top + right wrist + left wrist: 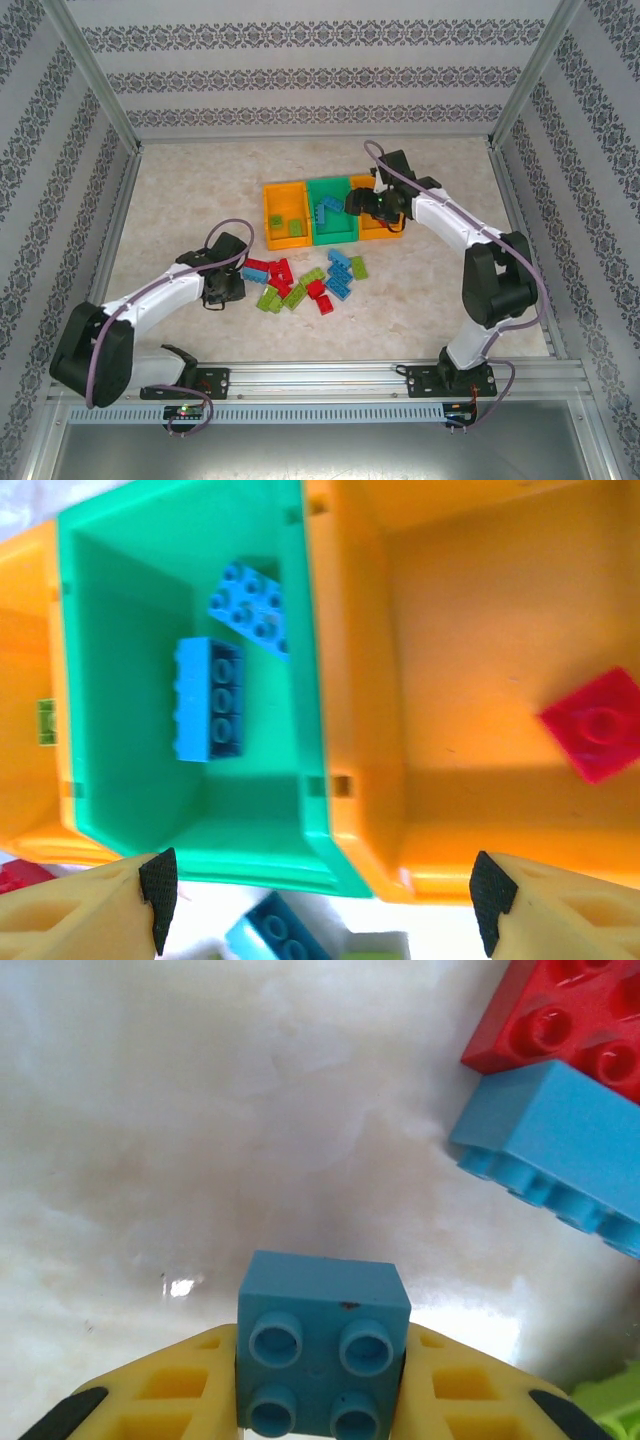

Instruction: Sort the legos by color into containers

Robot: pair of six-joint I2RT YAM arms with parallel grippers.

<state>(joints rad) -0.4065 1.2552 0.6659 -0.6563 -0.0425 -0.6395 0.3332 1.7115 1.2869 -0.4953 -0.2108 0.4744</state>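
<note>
My left gripper is going to set the light blue four-stud lego down in the green container (339, 227) near the container's front side.
My left gripper (322, 1365) is shut on a light blue four-stud lego (322, 1345), low over the table at the left edge of the pile of legos (300, 280). A red lego (570, 1020) and a longer blue one (560, 1150) lie just ahead of it. My right gripper (325, 905) is open and holds nothing, hovering over the near rims of the containers. The green container (130, 810) holds two blue legos (210, 700). A red lego (597, 725) sits in the right orange container (470, 600), and two lime green ones in the left orange container (283, 240).
Red, blue and lime legos lie scattered on the table just in front of the containers, between the two arms. A blue lego (275, 932) lies below the right gripper, outside the green bin's front wall. Patterned walls enclose the table on three sides.
</note>
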